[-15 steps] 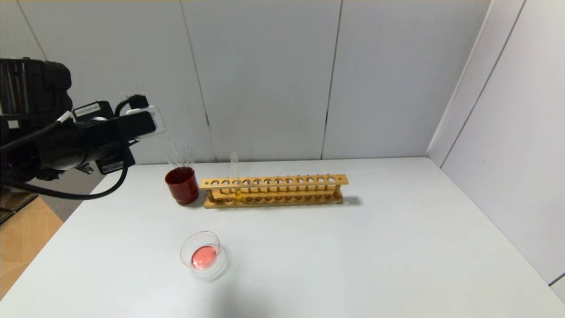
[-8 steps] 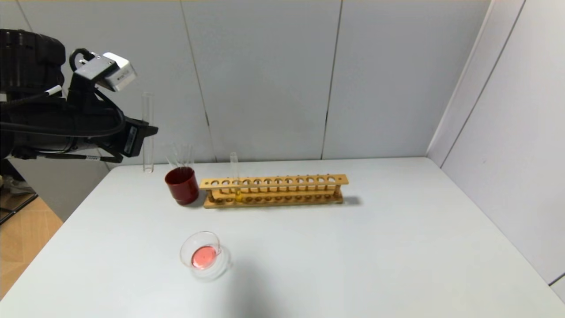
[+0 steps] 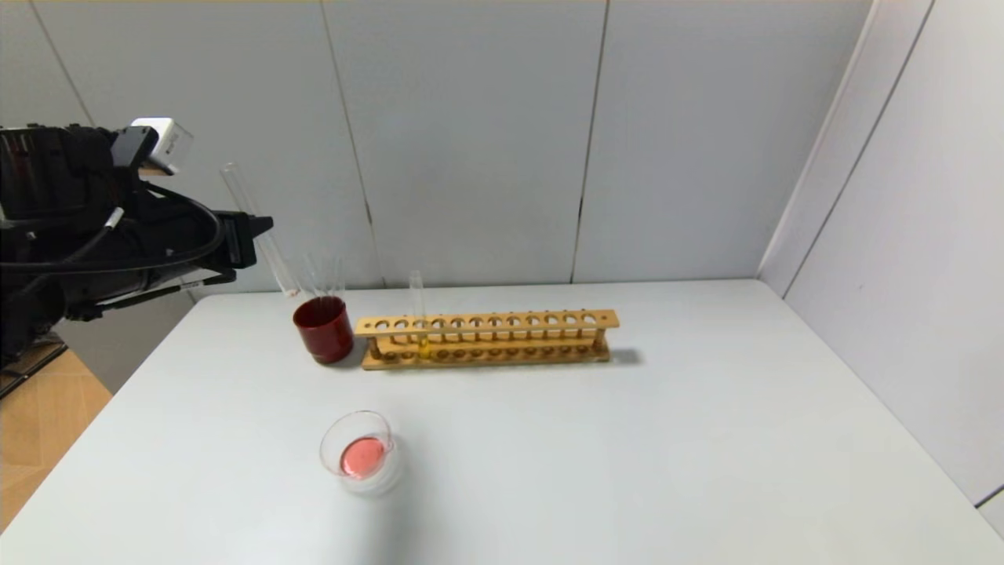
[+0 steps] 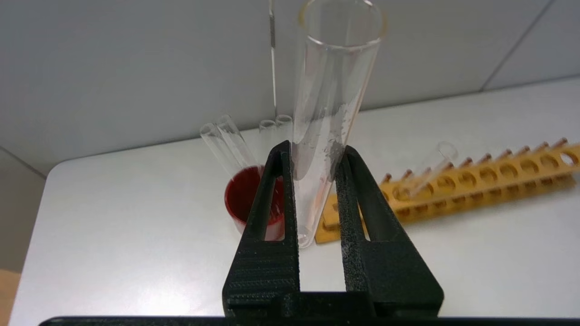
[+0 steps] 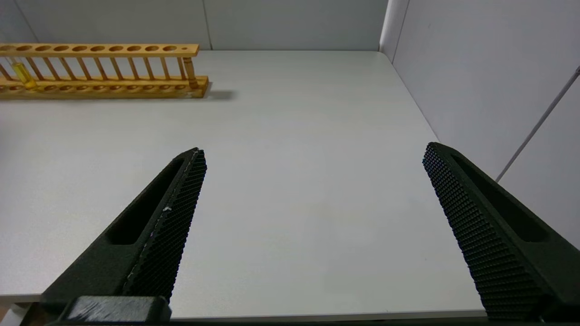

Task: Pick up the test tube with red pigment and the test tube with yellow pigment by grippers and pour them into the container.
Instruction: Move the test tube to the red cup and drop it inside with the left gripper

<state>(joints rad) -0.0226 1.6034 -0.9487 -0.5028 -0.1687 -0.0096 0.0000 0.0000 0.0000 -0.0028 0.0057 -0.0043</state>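
The emptied test tube, now tilted just above the dark red cup, will be released by my left gripper inside the dark red cup [image 3: 321, 320] [image 4: 253, 198], where it will be among the other clear empty tubes.
My left gripper [image 3: 252, 235] hangs high at the table's far left, shut on the test tube with red pigment [image 3: 259, 229]. That tube [image 4: 327, 127] shows only a faint pink film inside. It tilts, with its round bottom just above and left of the dark red cup [image 3: 323, 329]. The left gripper [image 4: 317, 149] clamps it at mid-length. The test tube with yellow pigment [image 3: 418, 310] stands in the wooden rack [image 3: 502, 336]. The container [image 3: 359, 455] near the front holds a pool of red liquid. My right gripper [image 5: 313, 149] is open over the table's right front, holding nothing.
The red cup [image 4: 242, 201] holds several clear empty tubes [image 4: 226, 140] leaning out of it. The rack [image 5: 104, 68] runs along the back, with the yellow tube [image 5: 21, 74] near its left end. Grey wall panels close the back and right sides.
My left arm rolled and moved a little. The held tube went from upright to tilted, its bottom swinging right toward the red cup. The container and rack stayed put.
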